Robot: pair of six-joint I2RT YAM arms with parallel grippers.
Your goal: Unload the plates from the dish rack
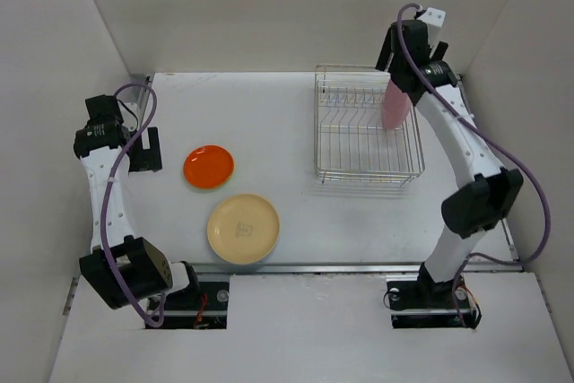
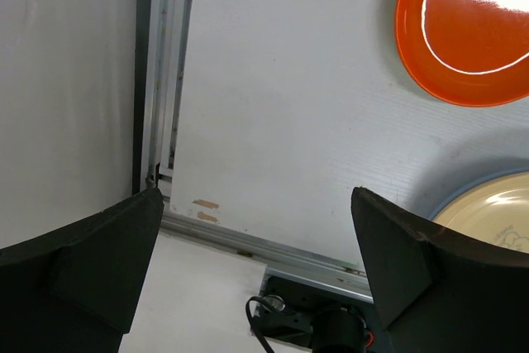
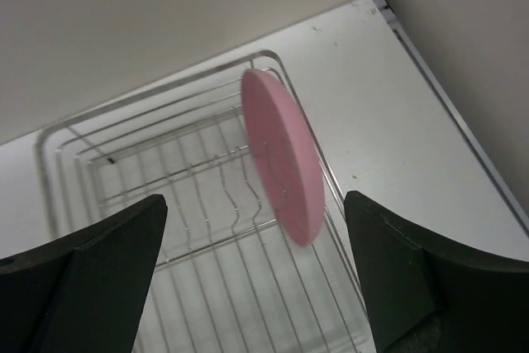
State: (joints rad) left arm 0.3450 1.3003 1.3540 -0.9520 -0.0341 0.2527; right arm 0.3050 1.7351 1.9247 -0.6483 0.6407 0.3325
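Observation:
Next, my right gripper closes on the top edge of the pink plate [image 1: 396, 93] [image 3: 309, 181], which is standing up in the dish rack.
The wire dish rack [image 1: 359, 145] stands at the back right of the table. A pink plate [image 1: 395, 105] stands on edge at the rack's right end, and it also shows in the right wrist view [image 3: 281, 155]. My right gripper [image 1: 399, 73] hovers above it, open, with the plate between and below the fingers [image 3: 256, 287]. An orange-red plate [image 1: 208, 166] lies flat on the table. A pale yellow plate [image 1: 243, 228] lies nearer, on a blue rim [image 2: 463, 193]. My left gripper [image 1: 146, 152] is open and empty left of the orange-red plate [image 2: 467, 31].
White walls close in the table at the back and both sides. The left arm's base mount [image 2: 331, 328] and the table's metal edge rail [image 2: 248, 237] show below the left gripper [image 2: 252, 279]. The rest of the rack [image 3: 190, 204] holds no plates.

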